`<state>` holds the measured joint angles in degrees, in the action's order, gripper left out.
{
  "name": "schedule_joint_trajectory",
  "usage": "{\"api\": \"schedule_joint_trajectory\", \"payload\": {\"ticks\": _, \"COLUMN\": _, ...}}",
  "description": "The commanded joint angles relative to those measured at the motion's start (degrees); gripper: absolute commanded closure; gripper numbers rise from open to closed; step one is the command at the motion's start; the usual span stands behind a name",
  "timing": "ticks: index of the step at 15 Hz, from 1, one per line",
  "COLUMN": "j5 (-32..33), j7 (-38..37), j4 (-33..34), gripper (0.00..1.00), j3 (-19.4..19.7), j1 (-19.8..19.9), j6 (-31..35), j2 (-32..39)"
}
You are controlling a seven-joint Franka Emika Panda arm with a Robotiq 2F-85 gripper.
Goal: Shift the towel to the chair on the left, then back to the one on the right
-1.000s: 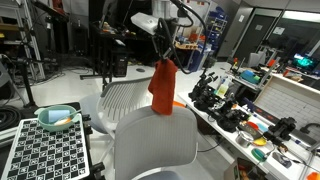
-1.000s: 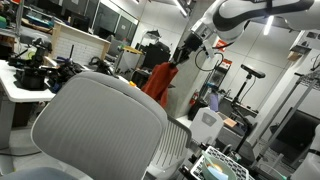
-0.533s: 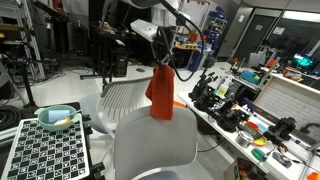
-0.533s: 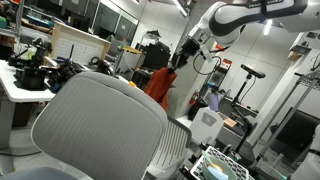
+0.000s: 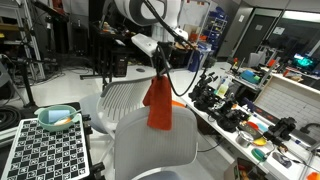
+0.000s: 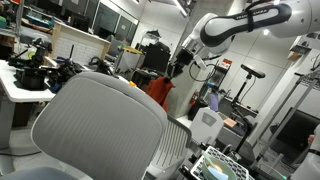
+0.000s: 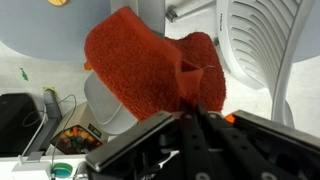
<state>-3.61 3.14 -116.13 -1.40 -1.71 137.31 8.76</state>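
My gripper will let go of the towel draped over the backrest of the near chair [image 5: 159, 128] [image 7: 135, 65].
An orange-red towel [image 5: 159, 103] hangs from my gripper [image 5: 160, 72], which is shut on its top edge. It dangles in the air between two white mesh-back chairs: the near chair [image 5: 155, 146] in front and the far chair [image 5: 125, 98] behind. The towel also shows in an exterior view [image 6: 157, 92], below the gripper [image 6: 175, 69] and behind a large chair back [image 6: 100, 125]. In the wrist view the towel [image 7: 150, 65] spreads from the closed fingers [image 7: 200, 112], over a chair seat and beside a ribbed chair back [image 7: 262, 45].
A bench cluttered with black tools and parts [image 5: 225, 100] runs along one side. A teal bowl [image 5: 56, 118] sits on a checkerboard panel [image 5: 45, 155]. A desk with gear [image 6: 35, 72] stands in an exterior view. Dark racks stand behind.
My gripper has moved down with the towel, lowering it closer to the chairs. The towel hangs lower now than a second ago.
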Motion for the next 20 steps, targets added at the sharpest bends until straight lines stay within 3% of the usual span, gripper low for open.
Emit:
{"api": "schedule_joint_trajectory", "payload": {"ticks": 1, "j5": 1.4, "j7": 0.0, "j4": -0.1, "gripper": 0.99, "j3": 0.4, "j1": 0.5, "j6": 1.8, "j2": 2.3}}
{"api": "schedule_joint_trajectory", "payload": {"ticks": 13, "j5": 2.3, "j7": -0.7, "j4": 0.7, "gripper": 0.99, "j3": 1.0, "j1": 0.4, "j6": 2.4, "j2": 7.7}}
{"api": "schedule_joint_trajectory", "payload": {"ticks": 14, "j5": 2.4, "j7": -0.7, "j4": 0.7, "gripper": 0.95, "j3": 1.1, "j1": 0.4, "j6": 2.4, "j2": 7.9}}
{"api": "schedule_joint_trajectory", "payload": {"ticks": 15, "j5": 2.7, "j7": -0.8, "j4": 0.8, "gripper": 0.70, "j3": 1.1, "j1": 0.3, "j6": 2.5, "j2": 7.9}}
{"api": "schedule_joint_trajectory", "payload": {"ticks": 17, "j5": 2.9, "j7": -1.0, "j4": 0.8, "gripper": 0.66, "j3": 1.1, "j1": 0.4, "j6": 2.3, "j2": 7.7}}
{"api": "schedule_joint_trajectory", "payload": {"ticks": 20, "j5": 2.3, "j7": -0.2, "j4": -0.2, "gripper": 0.43, "j3": 0.9, "j1": 0.7, "j6": 2.3, "j2": 5.8}}
